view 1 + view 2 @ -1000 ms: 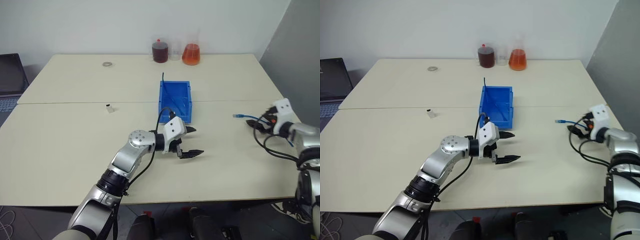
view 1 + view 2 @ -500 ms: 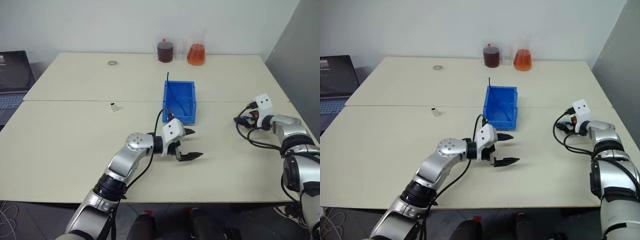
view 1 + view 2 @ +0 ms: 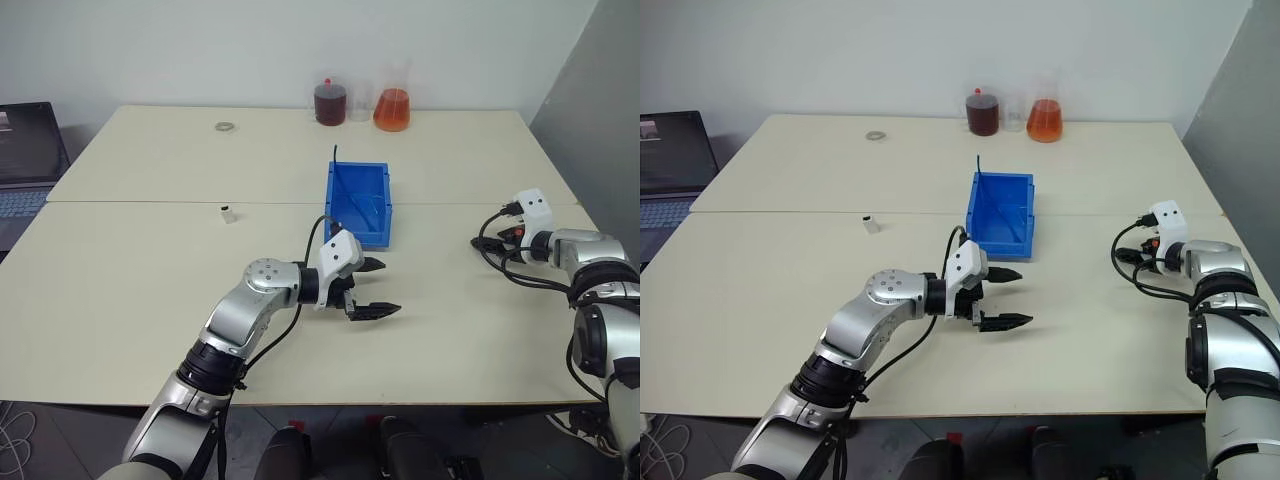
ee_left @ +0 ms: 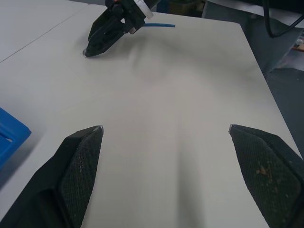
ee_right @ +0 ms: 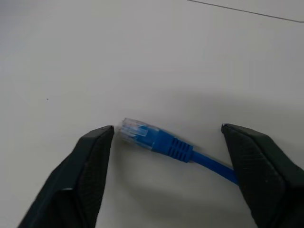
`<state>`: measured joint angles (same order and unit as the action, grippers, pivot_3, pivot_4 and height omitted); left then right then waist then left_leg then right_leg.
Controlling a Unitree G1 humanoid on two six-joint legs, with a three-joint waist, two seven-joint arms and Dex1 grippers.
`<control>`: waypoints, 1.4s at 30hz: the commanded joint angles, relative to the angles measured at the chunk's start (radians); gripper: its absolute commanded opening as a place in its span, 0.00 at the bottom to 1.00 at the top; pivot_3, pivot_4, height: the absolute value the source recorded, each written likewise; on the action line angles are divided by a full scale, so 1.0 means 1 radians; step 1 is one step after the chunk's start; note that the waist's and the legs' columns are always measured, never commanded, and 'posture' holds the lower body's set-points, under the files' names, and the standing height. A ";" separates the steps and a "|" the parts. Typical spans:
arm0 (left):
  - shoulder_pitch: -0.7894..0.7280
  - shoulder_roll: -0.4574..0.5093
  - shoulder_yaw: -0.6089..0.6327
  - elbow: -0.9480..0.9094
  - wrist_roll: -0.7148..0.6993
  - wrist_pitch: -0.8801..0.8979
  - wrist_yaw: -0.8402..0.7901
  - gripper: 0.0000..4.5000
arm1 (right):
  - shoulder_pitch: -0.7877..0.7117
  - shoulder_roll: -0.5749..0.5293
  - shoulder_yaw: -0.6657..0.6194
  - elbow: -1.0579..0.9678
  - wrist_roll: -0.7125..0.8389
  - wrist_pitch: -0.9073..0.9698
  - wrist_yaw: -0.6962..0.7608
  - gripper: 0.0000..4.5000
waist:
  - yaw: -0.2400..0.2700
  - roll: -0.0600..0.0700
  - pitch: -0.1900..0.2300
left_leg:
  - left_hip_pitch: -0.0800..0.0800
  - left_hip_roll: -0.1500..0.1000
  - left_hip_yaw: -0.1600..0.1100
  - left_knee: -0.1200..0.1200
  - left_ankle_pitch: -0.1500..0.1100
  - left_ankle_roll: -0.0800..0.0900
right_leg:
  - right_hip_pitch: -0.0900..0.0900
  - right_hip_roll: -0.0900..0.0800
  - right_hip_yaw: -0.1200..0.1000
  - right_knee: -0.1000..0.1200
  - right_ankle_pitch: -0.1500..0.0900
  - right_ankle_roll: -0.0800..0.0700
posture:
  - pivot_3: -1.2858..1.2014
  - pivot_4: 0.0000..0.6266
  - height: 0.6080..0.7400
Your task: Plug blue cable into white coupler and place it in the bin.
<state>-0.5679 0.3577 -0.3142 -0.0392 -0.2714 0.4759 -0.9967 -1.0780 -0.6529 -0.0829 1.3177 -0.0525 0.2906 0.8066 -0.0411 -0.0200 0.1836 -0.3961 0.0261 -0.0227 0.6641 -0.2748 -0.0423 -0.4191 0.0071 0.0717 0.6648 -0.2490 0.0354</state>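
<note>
The blue cable's plug lies crosswise from finger to finger, so my right gripper will turn in line with the blue cable and grip just behind the plug (image 5: 209, 163).
The blue cable (image 5: 164, 141) lies flat on the table at the right, its clear-tipped plug between the fingers of my right gripper (image 5: 167, 128). The jaws stand open on either side of the plug and do not touch it. From the head, my right gripper (image 3: 492, 240) is tipped down at the right edge of the table. My left gripper (image 3: 390, 287) hovers open and empty over the table, just in front of the blue bin (image 3: 357, 205). The white coupler (image 3: 229, 212) stands alone on the table left of the bin.
A dark thin cable (image 3: 336, 165) sticks up from the bin. Two flasks, one dark red (image 3: 330, 103) and one orange (image 3: 392, 108), stand at the table's far edge, with a grey ring (image 3: 225, 126) to their left. A laptop (image 3: 25, 150) sits far left.
The head camera shifted, so the whole picture moved. My right gripper has tipped down over the cable's plug, which now hides under it in the head views. The left gripper stays open.
</note>
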 commanded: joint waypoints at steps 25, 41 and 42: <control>-0.042 -0.025 0.010 0.032 0.017 -0.079 0.013 1.00 | 0.056 -0.054 0.014 -0.040 -0.009 -0.074 0.130 0.03 | 0.001 0.000 0.000 | 0.000 0.000 0.000 0.001 0.000 0.000 | 0.000 0.000 0.000 0.000 0.000 0.000 | 0.52 0.24 1.00; -0.040 -0.041 -0.004 0.045 0.022 -0.100 -0.007 1.00 | 0.167 -0.131 0.032 -0.108 -0.005 -0.083 0.219 0.64 | 0.008 0.000 0.000 | 0.000 0.000 0.000 0.002 0.000 0.000 | 0.001 0.000 0.000 0.001 0.000 0.000 | 0.52 0.24 1.00; -0.042 -0.043 -0.004 0.048 0.023 -0.101 -0.008 1.00 | 0.165 -0.128 0.026 -0.105 0.000 -0.071 0.215 0.60 | 0.008 0.000 0.000 | 0.001 -0.001 0.000 0.002 0.000 0.000 | 0.002 0.000 0.000 0.001 0.000 0.000 | 0.52 0.24 1.00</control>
<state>-0.5917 0.3237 -0.3161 0.0153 -0.2499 0.4014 -0.9960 -0.9239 -0.7708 -0.0562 1.2068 -0.0566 0.2006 1.0228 -0.0328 -0.0196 0.1833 -0.3933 0.0256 -0.0228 0.6656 -0.2748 -0.0424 -0.4157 0.0067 0.0716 0.6653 -0.2487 0.0352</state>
